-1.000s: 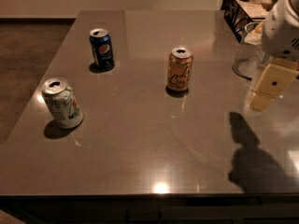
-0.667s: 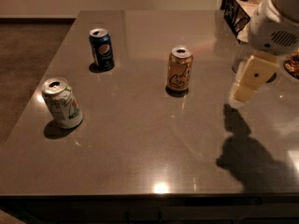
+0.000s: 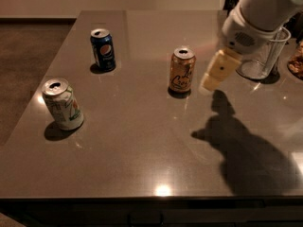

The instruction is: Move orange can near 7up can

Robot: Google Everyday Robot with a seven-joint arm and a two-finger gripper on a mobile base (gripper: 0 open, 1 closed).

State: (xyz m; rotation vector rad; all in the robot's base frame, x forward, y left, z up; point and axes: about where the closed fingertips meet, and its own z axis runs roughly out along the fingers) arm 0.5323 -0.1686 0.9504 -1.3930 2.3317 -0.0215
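Observation:
Next, I close my gripper around the upper half (image 3: 182, 63) of the orange can, just below its silver top.
The orange can (image 3: 182, 70) stands upright near the middle of the dark table (image 3: 142, 145), with dark cursive lettering and a silver top. The 7up can (image 3: 63, 104), white with green markings, stands at the left near the table's edge, leaning slightly. My gripper (image 3: 214, 76) hangs from the white arm at the upper right, just right of the orange can and a little above the table, apart from it. It holds nothing.
A dark blue Pepsi can (image 3: 103, 49) stands at the back left. A clear plastic cup (image 3: 262, 56) stands at the right behind the arm. A snack package (image 3: 297, 60) lies at the far right edge.
My arm and gripper have moved left and toward the orange can. The cans have not moved.

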